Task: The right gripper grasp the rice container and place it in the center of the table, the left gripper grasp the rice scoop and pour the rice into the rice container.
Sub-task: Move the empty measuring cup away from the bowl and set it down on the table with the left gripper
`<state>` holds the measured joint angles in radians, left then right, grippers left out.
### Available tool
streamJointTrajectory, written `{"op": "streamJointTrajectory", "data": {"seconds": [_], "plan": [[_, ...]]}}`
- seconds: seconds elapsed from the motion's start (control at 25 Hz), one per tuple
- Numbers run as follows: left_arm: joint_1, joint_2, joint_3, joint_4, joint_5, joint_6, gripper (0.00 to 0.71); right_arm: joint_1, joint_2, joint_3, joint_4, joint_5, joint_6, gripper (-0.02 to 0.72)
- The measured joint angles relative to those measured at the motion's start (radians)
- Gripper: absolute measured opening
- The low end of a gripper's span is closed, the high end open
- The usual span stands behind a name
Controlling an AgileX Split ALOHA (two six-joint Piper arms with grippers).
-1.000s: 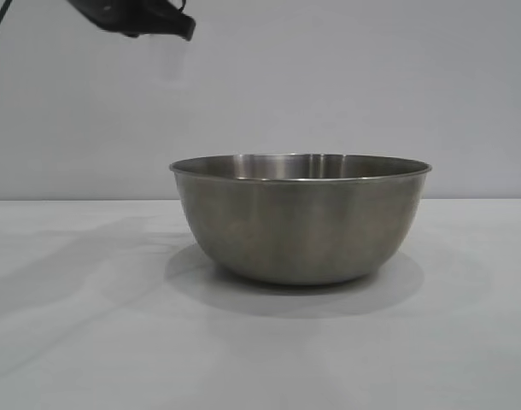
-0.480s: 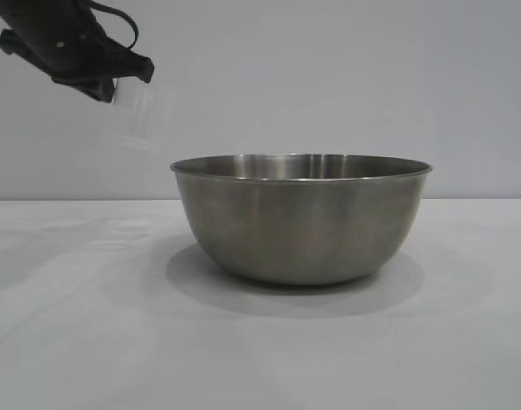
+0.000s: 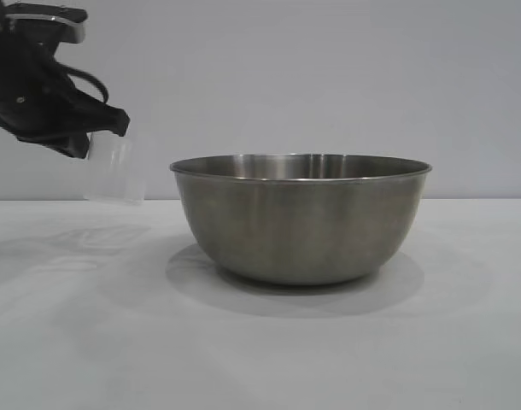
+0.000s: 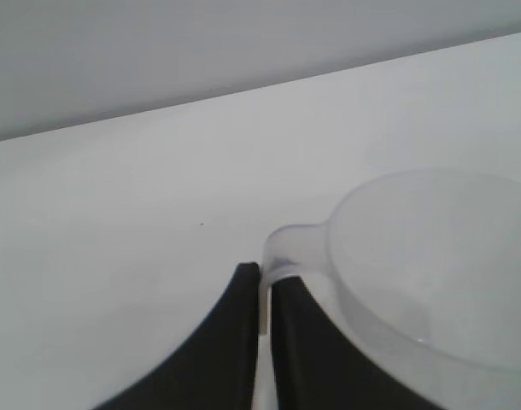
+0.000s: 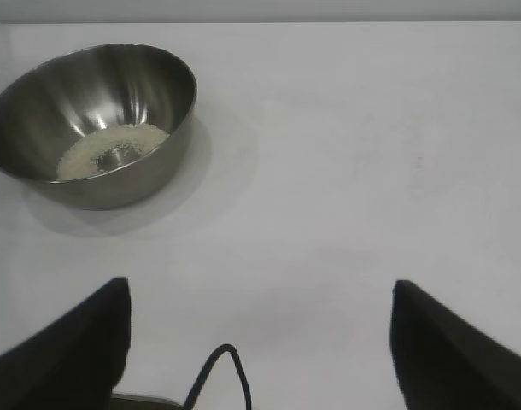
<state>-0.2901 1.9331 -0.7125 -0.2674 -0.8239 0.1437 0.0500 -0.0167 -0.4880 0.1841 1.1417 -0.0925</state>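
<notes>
I should let go of the rice scoop with my left gripper on the bare white table [image 3: 120,248], next to the rice container.
The rice container [image 3: 300,218], a wide steel bowl, stands on the white table [image 3: 81,342] at the middle; it also shows in the right wrist view [image 5: 94,120] with a pale layer of rice [image 5: 111,149] on its bottom. My left gripper [image 3: 98,137] hangs at the left, above the table and apart from the bowl, shut on the handle of the rice scoop [image 3: 115,168]. In the left wrist view the scoop [image 4: 431,273] looks empty and upright, with my left gripper [image 4: 266,286] pinching its loop handle. My right gripper [image 5: 259,299] is open, empty, well away from the bowl.
Bare white table [image 5: 346,154] spreads around the bowl on all sides. A plain grey wall stands behind. A black cable loop [image 5: 222,367] shows near the right wrist.
My left gripper has moved down and to the left with the scoop, away from above the bowl. The bowl has not moved.
</notes>
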Motion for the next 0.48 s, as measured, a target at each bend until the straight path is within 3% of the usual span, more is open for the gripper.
{"op": "streamJointTrajectory", "data": {"seconds": [0.16,0.48], "plan": [[0.0,-0.002,0.039,0.053,-0.08,-0.034,0.0,0.0,0.0,0.0,0.001,0.0,0.0,0.568],[0.0,0.038,0.042,0.098,-0.104,-0.059,0.0,0.0,0.0,0.0,0.001,0.0,0.0,0.568]]}}
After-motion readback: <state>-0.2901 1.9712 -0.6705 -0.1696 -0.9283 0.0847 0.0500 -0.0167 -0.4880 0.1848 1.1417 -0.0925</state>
